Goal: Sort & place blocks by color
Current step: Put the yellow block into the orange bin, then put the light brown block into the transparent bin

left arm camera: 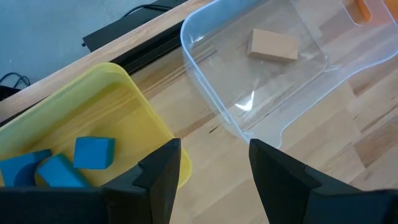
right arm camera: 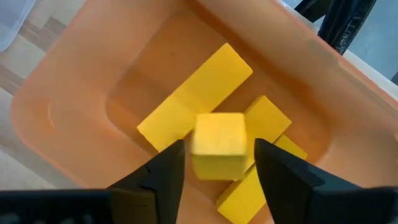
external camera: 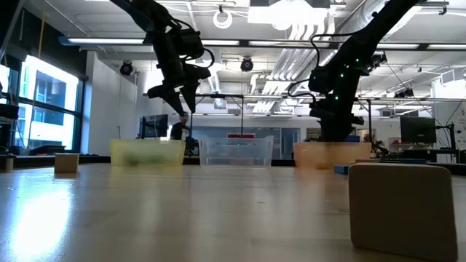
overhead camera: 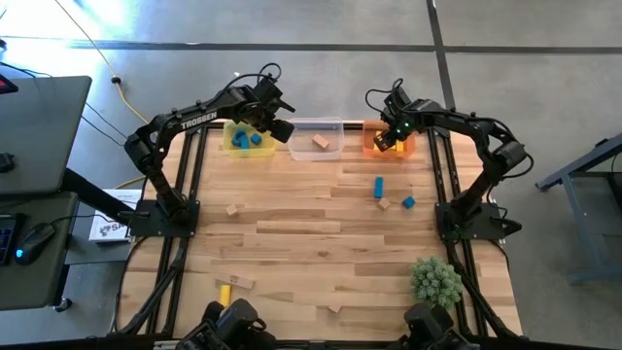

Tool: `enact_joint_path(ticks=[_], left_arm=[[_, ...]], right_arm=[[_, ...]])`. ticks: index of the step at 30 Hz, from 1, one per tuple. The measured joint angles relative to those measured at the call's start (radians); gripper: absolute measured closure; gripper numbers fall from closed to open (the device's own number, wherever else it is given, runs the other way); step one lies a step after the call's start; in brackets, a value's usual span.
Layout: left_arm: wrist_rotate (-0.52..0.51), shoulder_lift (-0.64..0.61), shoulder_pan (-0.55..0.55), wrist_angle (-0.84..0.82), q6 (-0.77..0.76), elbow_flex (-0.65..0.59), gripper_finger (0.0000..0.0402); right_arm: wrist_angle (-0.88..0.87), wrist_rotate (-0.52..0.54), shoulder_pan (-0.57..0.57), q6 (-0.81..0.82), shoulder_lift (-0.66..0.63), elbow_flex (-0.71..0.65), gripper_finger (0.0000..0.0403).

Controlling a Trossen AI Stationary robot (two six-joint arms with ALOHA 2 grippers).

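Observation:
I need to next close my left gripper on the sides of the lone tan block (overhead camera: 231, 210), which is on the table in front of the yellow bin.
My right gripper (right arm camera: 217, 177) is open above the orange bin (right arm camera: 74, 93), which sits at the table's far right (overhead camera: 369, 146). A blurred yellow cube (right arm camera: 217, 146) shows between its fingertips with a narrow gap on each side, over several yellow blocks (right arm camera: 205, 87) lying in the bin. My left gripper (left arm camera: 214, 180) is open and empty. It hovers over the gap between the yellow bin (left arm camera: 93, 112), which holds blue blocks (left arm camera: 93, 152), and the clear bin (left arm camera: 280, 118), which holds a tan block (left arm camera: 273, 46). Loose blocks lie on the table.
A blue bar (overhead camera: 378, 186), a tan cube (overhead camera: 385, 203) and a blue cube (overhead camera: 408, 202) lie right of centre. A tan block (overhead camera: 232, 209) lies at the left. Yellow (overhead camera: 224, 292) and tan (overhead camera: 241, 283) pieces lie near the front edge, with another tan one (overhead camera: 334, 307). A spiky green plant ball (overhead camera: 435, 280) sits front right.

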Motion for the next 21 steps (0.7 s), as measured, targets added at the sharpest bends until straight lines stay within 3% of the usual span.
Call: enact_joint_path(ticks=[16, 21], left_arm=[[0.0, 0.0, 0.006, -0.012, -0.004, 0.0, 0.0219], [0.004, 0.0, 0.022, -0.023, -0.08, 0.0, 0.0219]], right_arm=[[0.006, 0.018, 0.0, -0.003, -0.058, 0.001, 0.0207], [0.027, 0.007, 0.0, -0.003, -0.107, 0.001, 0.0206]])
